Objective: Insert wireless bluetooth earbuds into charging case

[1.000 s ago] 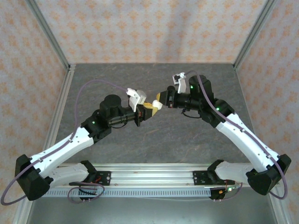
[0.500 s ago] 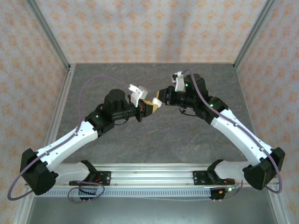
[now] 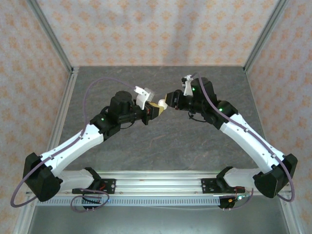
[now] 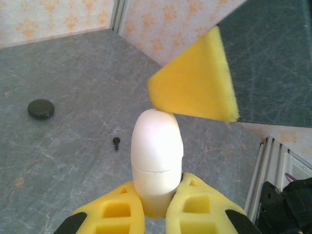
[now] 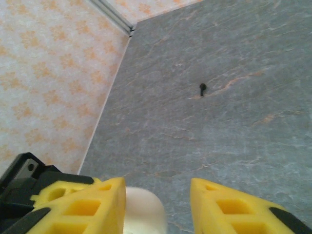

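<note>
The white charging case, still held up above the table, will be let go by my left gripper on the grey table (image 3: 125,123), nearer to my base than the left black earbud.
The charging case (image 4: 157,151) is a white rounded capsule with its lid closed, held up above the table. My left gripper (image 4: 158,184) is shut on its lower half. My right gripper (image 5: 158,204) is open, and the case top (image 5: 144,212) sits just inside its left finger. One yellow finger (image 4: 195,83) of the right gripper rests at the case's top. A tiny black earbud (image 4: 116,142) lies alone on the grey table, also seen as a black earbud (image 5: 203,88). From above, the two grippers meet at the case (image 3: 160,105) over the middle of the table.
A black round, flat object (image 4: 41,108) lies on the table, left of the black earbud. The grey table (image 3: 161,141) is fenced by patterned walls and metal posts (image 3: 68,73) at the back corners.
My right gripper's jaws have spread apart at the top of the case. Both grippers shifted slightly toward the back of the table. The left grip is unchanged.
</note>
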Controlling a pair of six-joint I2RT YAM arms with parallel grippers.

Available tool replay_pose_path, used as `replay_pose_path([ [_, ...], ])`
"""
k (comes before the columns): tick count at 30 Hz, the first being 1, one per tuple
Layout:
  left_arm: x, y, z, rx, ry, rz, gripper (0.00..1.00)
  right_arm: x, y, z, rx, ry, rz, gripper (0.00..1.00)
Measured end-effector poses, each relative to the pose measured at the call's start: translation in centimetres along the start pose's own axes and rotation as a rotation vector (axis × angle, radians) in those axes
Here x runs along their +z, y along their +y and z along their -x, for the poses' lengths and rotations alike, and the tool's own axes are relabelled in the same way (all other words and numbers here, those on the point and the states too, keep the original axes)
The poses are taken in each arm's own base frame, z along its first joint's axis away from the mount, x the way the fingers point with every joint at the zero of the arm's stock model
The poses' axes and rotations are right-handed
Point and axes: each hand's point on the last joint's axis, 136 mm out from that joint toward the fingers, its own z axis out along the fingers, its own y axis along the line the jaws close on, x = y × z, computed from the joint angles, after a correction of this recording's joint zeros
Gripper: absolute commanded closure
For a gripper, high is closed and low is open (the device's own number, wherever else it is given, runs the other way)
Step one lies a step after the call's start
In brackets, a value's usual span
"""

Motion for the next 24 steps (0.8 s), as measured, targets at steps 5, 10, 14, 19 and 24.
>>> replay_pose_path([
  [5,-0.3,1.5,-0.4,-0.009,-0.006,0.05,1.0,-1.2,-2.8,0.7,0.036,-0.021,-0.094,0.55],
  [10,-0.7,4.2,-1.9,-0.054,0.013,0.119,1.0,-2.1,-6.4,1.9,0.114,-0.048,-0.186,0.55],
  [14,-1.6,8.1,-2.3,-0.14,0.016,0.21,1.0,-2.2,-7.5,1.9,0.158,-0.048,-0.208,0.55],
  [19,-1.8,13.4,-6.0,-0.287,0.124,0.337,1.0,-1.6,-8.3,0.4,0.192,0.001,-0.216,0.54],
  [24,-1.9,17.9,-12.3,-0.454,0.296,0.446,1.0,-0.6,-9.2,-0.8,0.214,0.056,-0.233,0.54],
])
